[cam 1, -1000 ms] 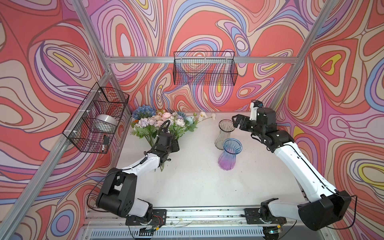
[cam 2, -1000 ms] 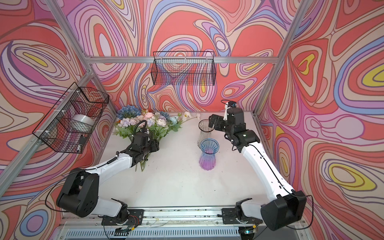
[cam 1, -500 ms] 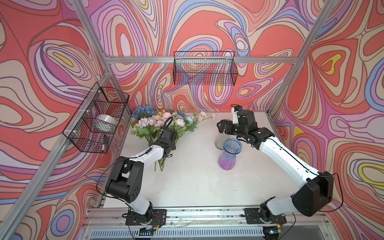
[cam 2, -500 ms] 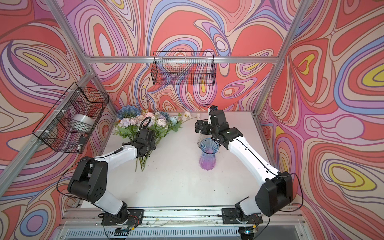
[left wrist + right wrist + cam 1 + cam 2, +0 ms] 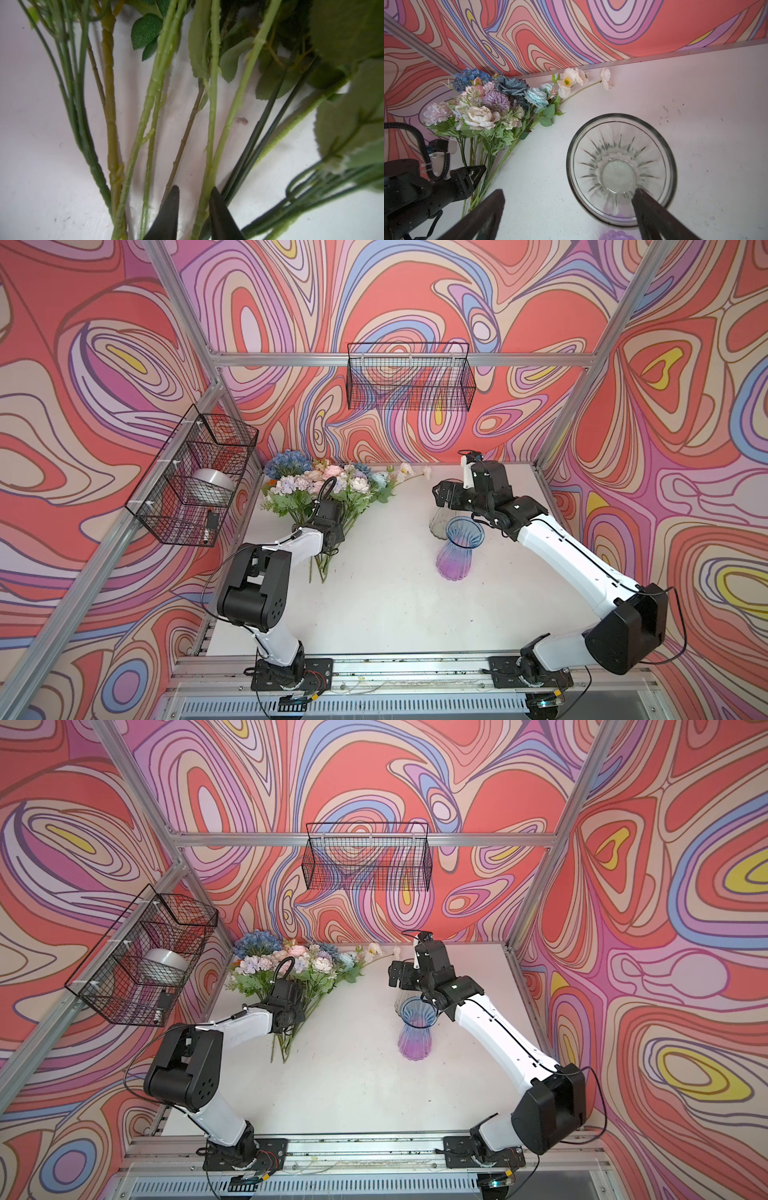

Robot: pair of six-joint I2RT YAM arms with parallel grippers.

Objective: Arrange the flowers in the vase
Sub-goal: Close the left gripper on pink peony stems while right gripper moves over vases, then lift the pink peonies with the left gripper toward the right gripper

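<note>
My right gripper takes hold next of the upper part of the light green stem (image 5: 488, 155), at a spot between my left gripper's fingers and the flowers.
The flowers (image 5: 324, 485) (image 5: 291, 965) lie bunched at the back left of the table, stems fanning forward. My left gripper (image 5: 194, 188) (image 5: 337, 536) is down among the stems, its jaws narrowed around one light green stem (image 5: 209, 172), with a gap still showing on one side. A clear glass vase (image 5: 620, 166) (image 5: 439, 522) stands upright behind a blue-to-purple vase (image 5: 459, 549) (image 5: 417, 1029). My right gripper (image 5: 569, 191) (image 5: 442, 495) (image 5: 397, 977) hovers wide open over the clear vase's rim, holding nothing.
White poppies (image 5: 409, 470) (image 5: 569, 82) stretch from the bunch toward the back wall. A wire basket (image 5: 409, 377) hangs on the back wall. Another wire basket (image 5: 193, 477) on the left wall holds a silver bowl (image 5: 212, 485). The white table (image 5: 374, 605) runs forward to the rail.
The left jaws have narrowed around the stems. The right gripper swung left from the back right to above the clear vase, still wide open.
</note>
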